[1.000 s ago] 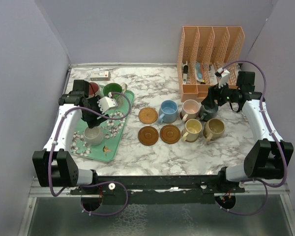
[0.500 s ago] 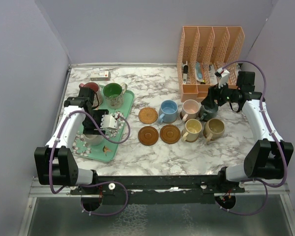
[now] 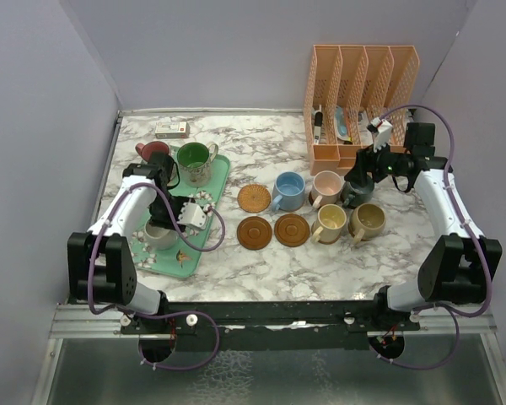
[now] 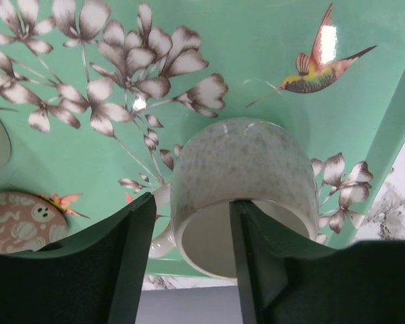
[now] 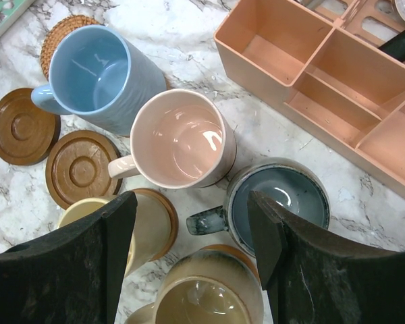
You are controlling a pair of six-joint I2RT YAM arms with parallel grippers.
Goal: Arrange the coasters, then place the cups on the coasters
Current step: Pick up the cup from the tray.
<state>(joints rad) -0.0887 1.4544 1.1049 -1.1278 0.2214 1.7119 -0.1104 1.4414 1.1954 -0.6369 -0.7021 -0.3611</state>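
Note:
The cream cup's handle is in the gap next to the cup's rim, so I will open my left gripper and move it to pinch just the cup's thin rim (image 4: 183, 221) before lifting.
A speckled cream cup (image 4: 239, 169) stands on the mint-green floral tray (image 4: 256, 47). My left gripper (image 4: 192, 229) straddles its rim: one finger is inside the cup, the other outside by the handle with a small gap, so it is open. From above, that gripper (image 3: 164, 226) covers this cup (image 3: 158, 236). My right gripper (image 5: 192, 236) hangs open over the dark grey-teal cup (image 5: 283, 202), with the handle below the gap. Blue (image 5: 94, 74), pink (image 5: 179, 138), yellow (image 5: 145, 226) and tan (image 5: 209, 297) cups stand on coasters. Three coasters (image 3: 254, 199) (image 3: 255, 232) (image 3: 292, 229) lie bare.
A green cup (image 3: 192, 160) stands at the tray's far end and a red cup (image 3: 152, 152) just left of it. A peach file organizer (image 3: 358, 93) stands at the back right, close behind my right gripper. A small box (image 3: 171, 129) lies at the back left.
My left gripper has moved nearer along the tray and come down over the cream cup, and its jaws have narrowed. The right arm has not moved.

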